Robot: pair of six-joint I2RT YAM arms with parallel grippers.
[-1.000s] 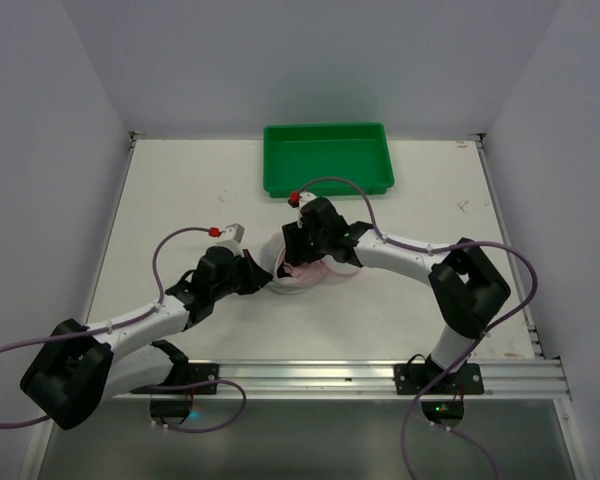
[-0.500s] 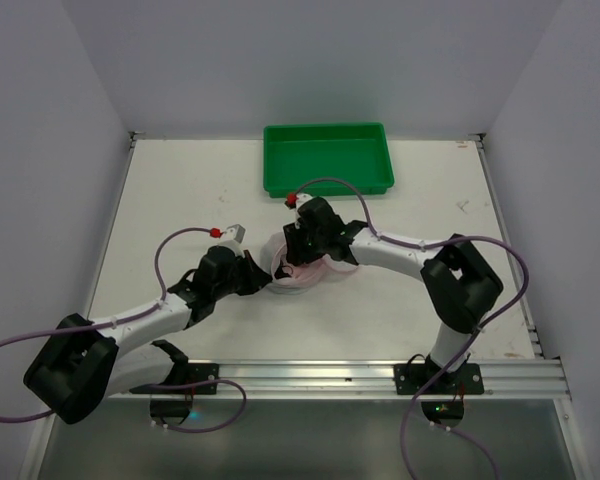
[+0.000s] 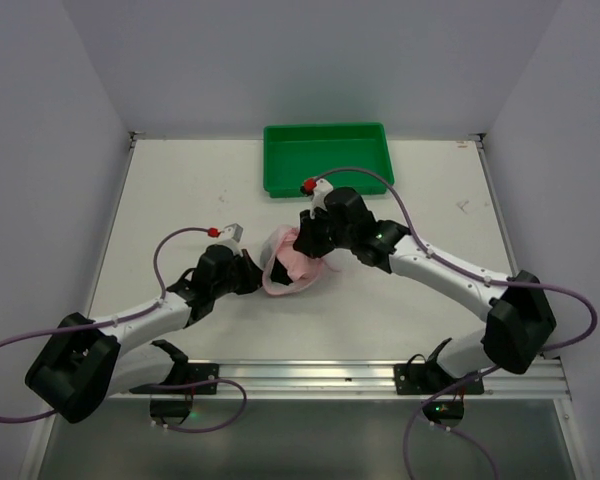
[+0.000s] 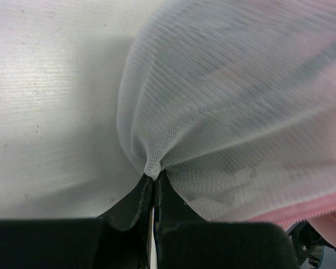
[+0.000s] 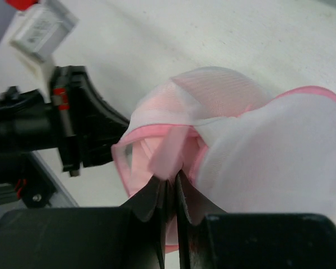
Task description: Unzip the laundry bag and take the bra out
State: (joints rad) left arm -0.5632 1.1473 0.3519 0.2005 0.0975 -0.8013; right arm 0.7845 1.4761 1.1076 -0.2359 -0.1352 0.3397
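Note:
Next, my right gripper lets go of the bra near the middle of the green tray (image 3: 338,159) at the back of the table.
The laundry bag (image 3: 278,284), white mesh with a pink rim, hangs stretched between my two grippers at the middle of the table. My left gripper (image 4: 153,175) is shut on a pinch of its mesh (image 4: 224,112) at the bag's left side, seen from above as the left gripper (image 3: 257,275). The bag's pink-rimmed mouth (image 5: 121,162) gapes open. A piece of the bra's pink cloth (image 5: 169,147) comes out of it and runs down between the shut jaws of my right gripper (image 5: 171,182). From above, the right gripper's fingers sit in the pink fabric (image 3: 300,262).
A green rectangular tray (image 3: 328,160) stands at the back of the table, just behind the right wrist. The left arm's black wrist (image 5: 84,126) is close on the far side of the bag. White walls enclose the table (image 3: 180,200) on three sides.
My right gripper has closed on the pink cloth and pulled up and to the right, its arm swinging outward. The bag has been drawn open and lifted. The left gripper has kept its hold.

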